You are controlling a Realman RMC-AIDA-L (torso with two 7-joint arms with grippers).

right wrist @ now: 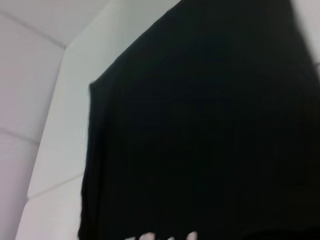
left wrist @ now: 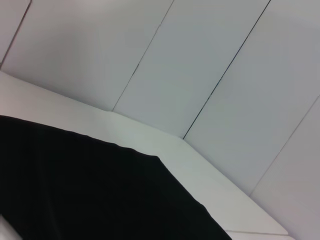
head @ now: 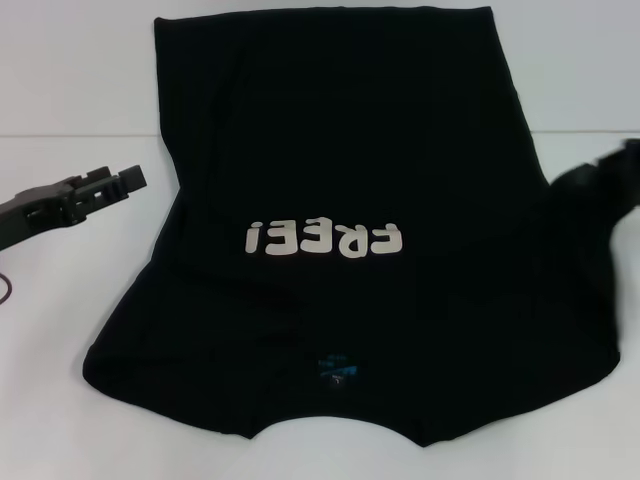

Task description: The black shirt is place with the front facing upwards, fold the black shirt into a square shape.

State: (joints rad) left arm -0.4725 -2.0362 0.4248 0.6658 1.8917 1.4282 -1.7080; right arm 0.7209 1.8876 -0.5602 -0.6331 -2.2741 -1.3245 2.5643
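Note:
My right gripper needs to release its hold and leave the sleeve on the shirt's front point(head: 455, 215), next to the F of the white lettering.
The black shirt point(head: 330, 150) lies flat on the white table, front up. Its white "FREE!" lettering point(head: 322, 238) reads upside down from the head view. The small blue neck label point(head: 335, 368) is at the near edge and the hem at the far edge. My left gripper point(head: 135, 180) hovers just off the shirt's left edge, apart from the cloth. My right gripper point(head: 625, 160) is at the shirt's right edge, where the cloth bunches up toward it. The left wrist view shows a shirt point(left wrist: 75, 190) edge on the table. The right wrist view is mostly filled by the shirt point(right wrist: 200, 125).
The white table point(head: 60, 90) extends to the left of the shirt and along the near edge. Pale wall panels point(left wrist: 210, 60) rise behind the table's far edge.

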